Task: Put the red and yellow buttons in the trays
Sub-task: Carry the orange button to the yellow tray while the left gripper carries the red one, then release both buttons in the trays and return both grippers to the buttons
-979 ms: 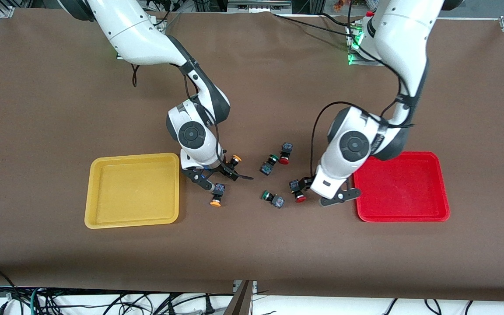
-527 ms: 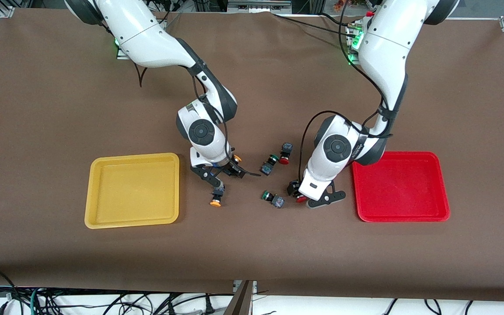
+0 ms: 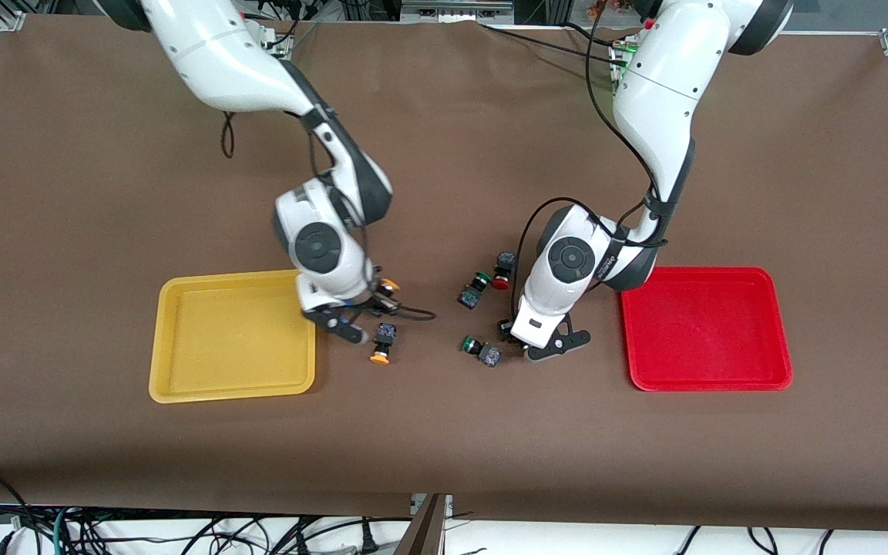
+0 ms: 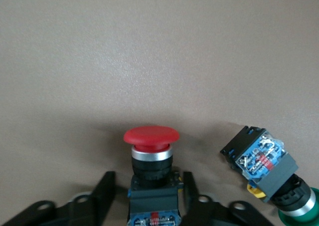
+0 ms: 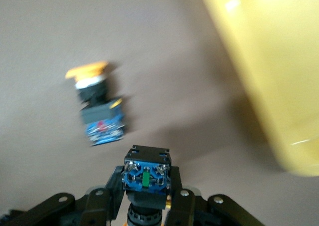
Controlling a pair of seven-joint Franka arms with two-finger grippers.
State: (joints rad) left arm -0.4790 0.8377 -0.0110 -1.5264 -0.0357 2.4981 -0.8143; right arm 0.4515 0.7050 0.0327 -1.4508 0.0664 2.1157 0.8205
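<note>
The robot's right gripper should release the yellow button, now held low beside the yellow tray, inside the yellow tray's back corner (image 3: 195, 310), farthest from the loose buttons.
My right gripper (image 3: 367, 312) is shut on a yellow button (image 3: 388, 287), held low over the table beside the yellow tray (image 3: 182, 385). In the right wrist view the fingers (image 5: 115, 178) clamp its dark body (image 5: 148, 160), blue terminal end up. The second yellow button (image 3: 381, 347) lies on the table beside the gripper and shows in that view (image 5: 97, 106). My left gripper (image 3: 530, 341) is open, down at the table, straddling a red button (image 4: 150, 136) with gaps on both sides. The second red button (image 3: 501, 271) lies farther from the front camera. The red tray (image 3: 706, 381) holds nothing.
Two green-capped buttons lie between the arms: one (image 3: 474, 290) next to the second red button, one (image 3: 482, 351) close beside my left gripper, also in the left wrist view (image 4: 264, 161). The yellow tray's rim (image 5: 259, 86) is close to my right gripper.
My right gripper has moved toward the yellow tray with the yellow button in it. My left gripper has shifted away from the red tray and now straddles the red button.
</note>
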